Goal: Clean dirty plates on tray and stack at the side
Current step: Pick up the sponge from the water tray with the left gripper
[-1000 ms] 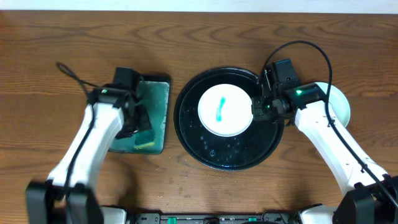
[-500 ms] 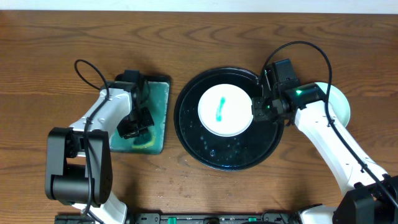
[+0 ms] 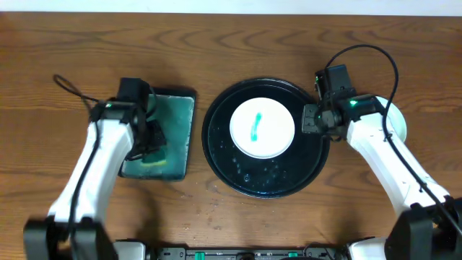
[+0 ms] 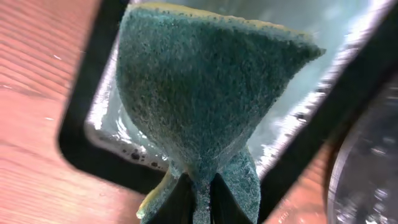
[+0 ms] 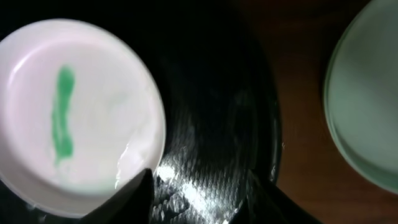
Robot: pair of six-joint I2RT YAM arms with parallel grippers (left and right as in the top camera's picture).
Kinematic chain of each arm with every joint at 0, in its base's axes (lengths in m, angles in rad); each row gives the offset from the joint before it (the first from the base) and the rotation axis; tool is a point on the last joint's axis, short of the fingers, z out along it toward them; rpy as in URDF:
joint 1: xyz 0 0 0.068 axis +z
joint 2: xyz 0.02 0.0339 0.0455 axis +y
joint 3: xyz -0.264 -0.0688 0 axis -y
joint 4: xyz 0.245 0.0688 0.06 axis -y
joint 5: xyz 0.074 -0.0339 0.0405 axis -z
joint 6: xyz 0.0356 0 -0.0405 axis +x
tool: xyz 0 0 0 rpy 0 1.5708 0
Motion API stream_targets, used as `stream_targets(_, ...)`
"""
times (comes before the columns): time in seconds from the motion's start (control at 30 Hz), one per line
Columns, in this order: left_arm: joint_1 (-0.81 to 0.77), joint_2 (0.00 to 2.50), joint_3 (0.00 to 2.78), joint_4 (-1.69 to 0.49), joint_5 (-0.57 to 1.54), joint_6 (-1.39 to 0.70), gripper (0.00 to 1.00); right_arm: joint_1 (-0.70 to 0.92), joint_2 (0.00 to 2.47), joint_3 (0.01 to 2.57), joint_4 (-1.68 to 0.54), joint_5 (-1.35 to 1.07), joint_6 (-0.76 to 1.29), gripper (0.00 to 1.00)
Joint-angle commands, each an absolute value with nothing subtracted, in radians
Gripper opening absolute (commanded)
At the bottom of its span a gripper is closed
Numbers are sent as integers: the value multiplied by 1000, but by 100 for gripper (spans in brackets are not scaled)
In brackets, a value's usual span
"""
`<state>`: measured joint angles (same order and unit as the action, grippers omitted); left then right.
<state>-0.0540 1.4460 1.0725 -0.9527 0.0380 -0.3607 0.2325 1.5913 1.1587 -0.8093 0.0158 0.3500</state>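
Observation:
The smeared plate lies loose by my open right gripper, which should pinch and steady the plate's rim [image 3: 292,136] before my left gripper scrubs.
A white plate [image 3: 261,130] with a teal-green smear lies in the middle of the round black tray [image 3: 245,177]. My right gripper [image 3: 310,120] is open and empty above the tray's right side, just off the plate's rim. In the right wrist view its fingers [image 5: 199,202] frame bare tray [image 5: 217,112], with the smeared plate [image 5: 93,106] at the left. A plain white plate [image 3: 395,119] lies on the table right of the tray, partly under my right arm, and shows in the right wrist view [image 5: 367,93]. My left gripper [image 3: 148,141] is shut on a green sponge [image 4: 205,93].
A small rectangular black tray [image 3: 173,91] with teal-green liquid lies left of the round tray, under my left gripper; its rim [image 4: 78,124] shows in the left wrist view. Water drops sit on the round tray's front part [image 3: 260,173].
My left arm has shifted left and swung over the rectangular tray with the sponge pinched. My right gripper has moved a little right, off the smeared plate's edge.

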Motion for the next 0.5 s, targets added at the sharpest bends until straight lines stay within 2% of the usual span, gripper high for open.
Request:
stream_targets(0.0,-50,1354,1076,-966,22,-321,7,212,1666,1164,-781,-118,252,49)
stream_targets(0.13,-50,1292,1076,-966,119,-287,7,206,1758,1164,-750,-239,181,50)
stream_targets(0.2,-52,1285,1076,-962,159,-280,7,206,1805,1164,-736,-266,177,47)
stream_targets(0.3,-52,1288,1076,-962,179,-262,7,206,1855,1164,-709,-340,146,35)
stream_targets(0.37,-52,1288,1076,-962,199,-237,7,206,1872,1164,-694,-371,141,21)
stream_targets(0.47,-52,1288,1076,-959,255,-204,7,209,1885,1164,-694,-368,162,14)
